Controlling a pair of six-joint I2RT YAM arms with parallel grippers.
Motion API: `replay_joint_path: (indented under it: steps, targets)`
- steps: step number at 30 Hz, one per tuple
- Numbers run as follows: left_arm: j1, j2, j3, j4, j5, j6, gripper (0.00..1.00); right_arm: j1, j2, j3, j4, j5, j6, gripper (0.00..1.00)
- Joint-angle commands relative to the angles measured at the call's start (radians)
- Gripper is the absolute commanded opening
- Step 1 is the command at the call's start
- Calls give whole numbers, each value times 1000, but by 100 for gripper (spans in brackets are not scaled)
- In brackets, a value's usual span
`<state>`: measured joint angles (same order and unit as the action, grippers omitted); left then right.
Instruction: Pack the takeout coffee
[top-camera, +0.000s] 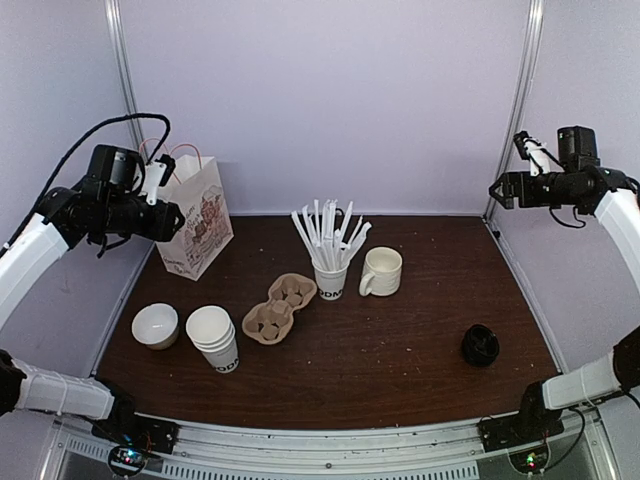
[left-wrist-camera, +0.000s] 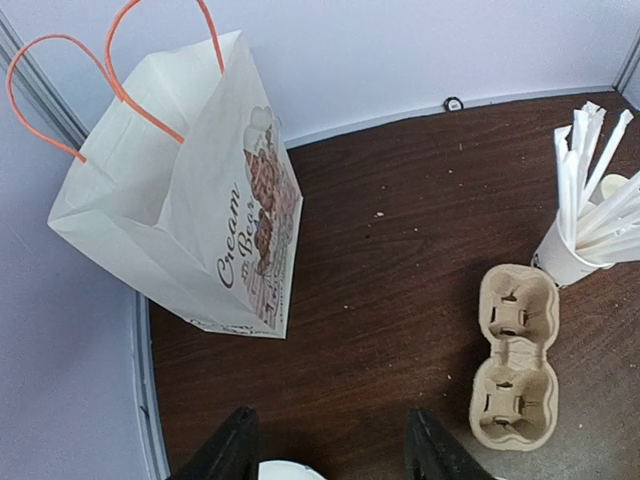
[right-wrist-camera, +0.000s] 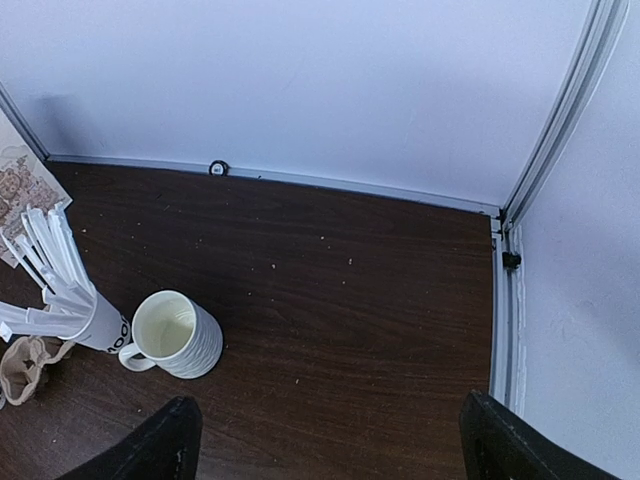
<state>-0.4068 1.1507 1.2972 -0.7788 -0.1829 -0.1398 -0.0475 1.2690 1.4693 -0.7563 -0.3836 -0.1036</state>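
Next, my left gripper closes on the stacked white paper cups' top cup's rim (top-camera: 230, 327), away from the bowl.
The takeout coffee cups (top-camera: 216, 340) are tall white paper cups with black lettering, stacked one in another at the front left of the table, without lids. A black lid stack (top-camera: 480, 345) lies at the front right. My left gripper (top-camera: 172, 216) hangs high at the left beside the paper bag (top-camera: 196, 225), jaws open and empty (left-wrist-camera: 330, 462). Raised at the far right, my right gripper (top-camera: 498, 190) stands wide open above bare table (right-wrist-camera: 340, 455). Neither wrist view shows the cups.
A white bag (left-wrist-camera: 190, 200) with orange handles stands open at the back left. A cardboard two-cup carrier (top-camera: 280, 308) (left-wrist-camera: 515, 360), a cup full of white sticks (top-camera: 330, 262) (left-wrist-camera: 585, 225), and a cream mug (top-camera: 382, 272) (right-wrist-camera: 180, 335) stand mid-table, and a white bowl (top-camera: 155, 325) at the front left.
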Motion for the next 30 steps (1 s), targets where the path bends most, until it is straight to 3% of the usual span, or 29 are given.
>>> replay_joint_path:
  steps: [1, 4, 8, 14, 21, 30]
  targets:
    - [22, -28, 52, -95, 155, -32, 51, 18, -64, -61, 3, -4, -25, 95]
    - [-14, -21, 101, -188, 184, -47, 51, 25, -84, -99, -29, -110, -108, 97]
    - [-134, 7, 178, -330, 163, -78, 49, 81, -94, -142, -82, -200, -218, 93]
    - [-403, 55, 243, -512, 72, -184, 46, 268, -74, -230, -101, -205, -375, 77]
    - [-721, 159, 227, -661, -32, -348, 48, 468, -12, -390, -5, -223, -464, 59]
    - [-795, 272, 210, -692, -120, -432, 53, 536, -14, -496, 54, -250, -494, 49]
